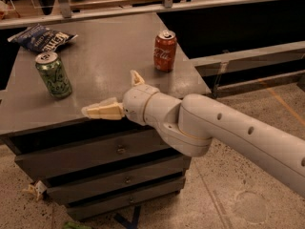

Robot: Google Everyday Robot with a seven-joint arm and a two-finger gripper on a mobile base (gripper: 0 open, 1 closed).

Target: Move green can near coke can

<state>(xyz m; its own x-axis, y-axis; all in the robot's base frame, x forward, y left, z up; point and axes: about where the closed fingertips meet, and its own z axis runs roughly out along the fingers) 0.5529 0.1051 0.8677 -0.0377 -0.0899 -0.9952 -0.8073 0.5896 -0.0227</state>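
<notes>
Next, my gripper should go to the green can's lower half (58, 86) and close there.
The green can (54, 74) stands upright on the left part of the grey cabinet top (100, 56). The coke can (165, 50) stands upright at the right rear of the top, well apart from the green can. My gripper (109, 92) is open and empty above the front part of the top, between the two cans. One finger points left towards the green can and stops short of it. The other finger points up and back.
A blue chip bag (40, 37) lies at the back left corner of the top. The cabinet has drawers (95, 151) below its front edge. A railing (162, 4) runs behind it. Speckled floor (224, 194) spreads to the right.
</notes>
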